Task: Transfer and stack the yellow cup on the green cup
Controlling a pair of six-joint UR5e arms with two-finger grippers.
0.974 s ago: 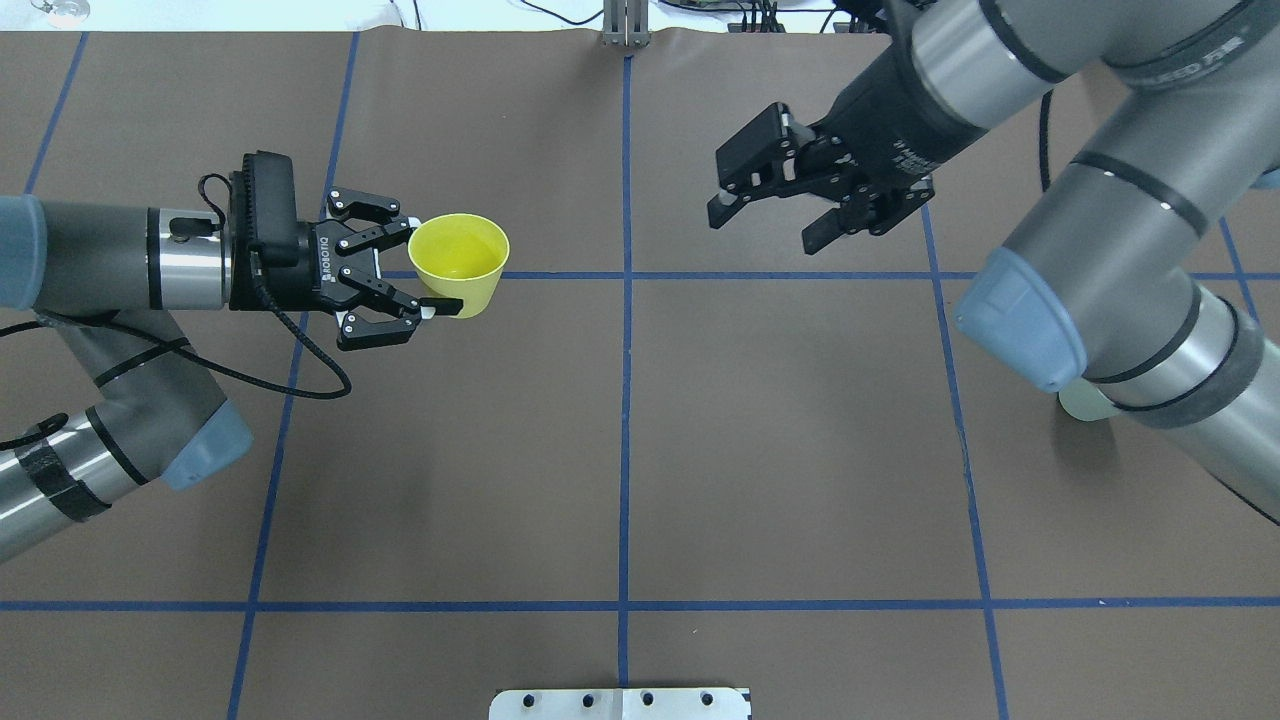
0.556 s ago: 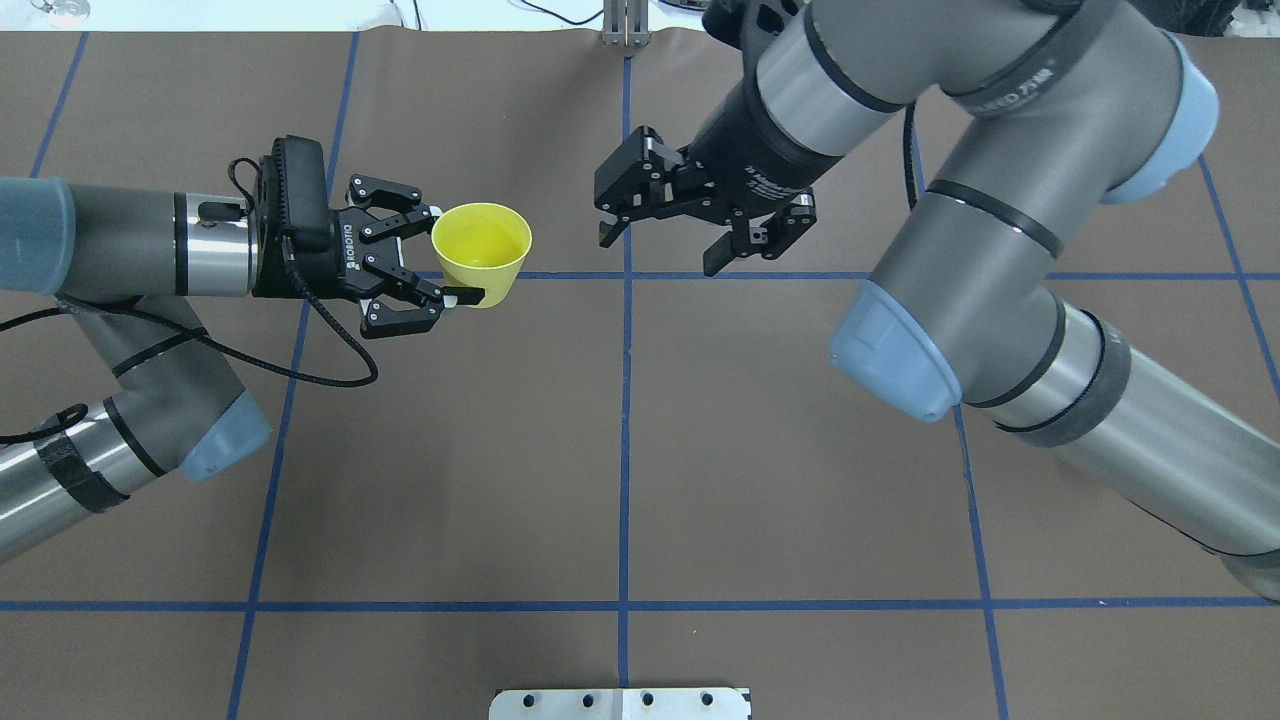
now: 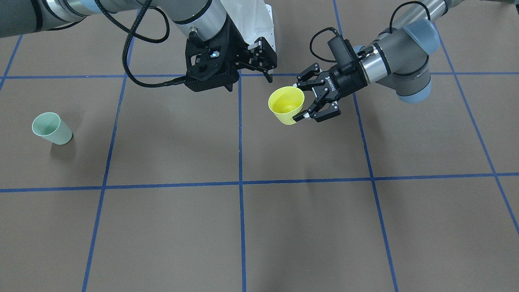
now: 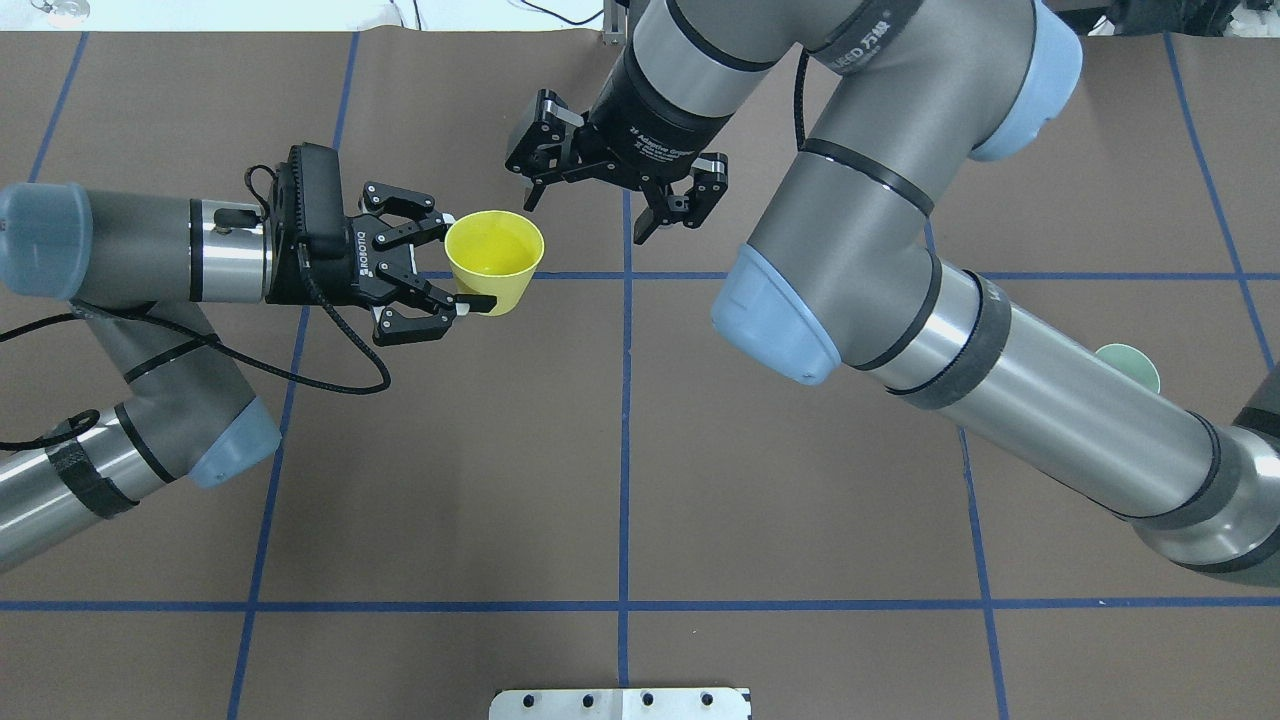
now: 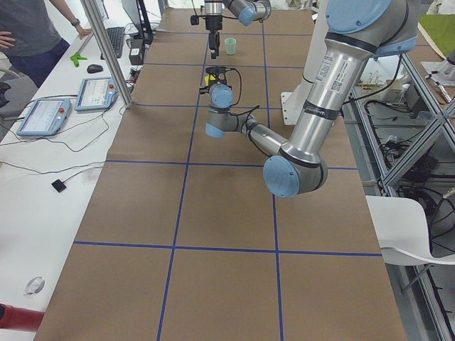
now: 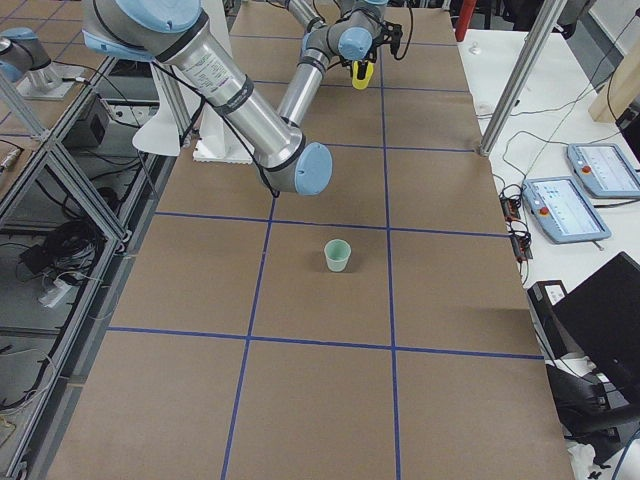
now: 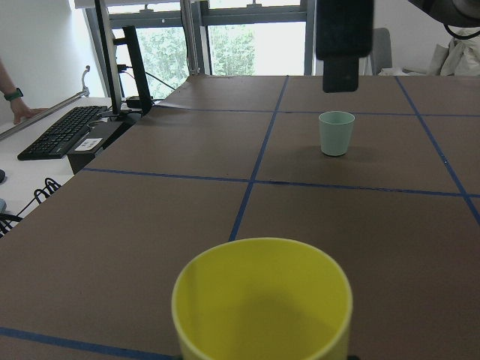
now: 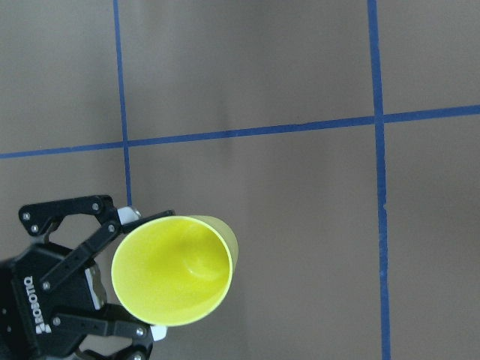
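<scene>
Next, my right gripper takes the yellow cup over. It will close on the rim (image 3: 270,99) (image 8: 230,262) of the cup, at the side opposite my left gripper.
The yellow cup (image 4: 493,260) is held upright above the table in my left gripper (image 4: 465,262), whose fingers are shut on its sides. It also shows in the front view (image 3: 287,104), the left wrist view (image 7: 261,300) and the right wrist view (image 8: 172,270). My right gripper (image 4: 588,215) is open and empty, pointing down, just right of and beyond the cup, apart from it. The green cup (image 3: 52,128) stands upright far off on the robot's right side. In the overhead view the green cup (image 4: 1130,362) is mostly hidden behind the right arm.
The brown table mat (image 4: 620,450) carries blue tape grid lines. A metal bracket (image 4: 620,703) sits at the near edge. The right arm's long forearm (image 4: 1000,370) stretches across the right half of the table. One right gripper finger (image 7: 343,45) hangs ahead in the left wrist view.
My right arm has swung left across the table, bringing its open gripper close to the yellow cup. My left gripper has moved the cup a little right.
</scene>
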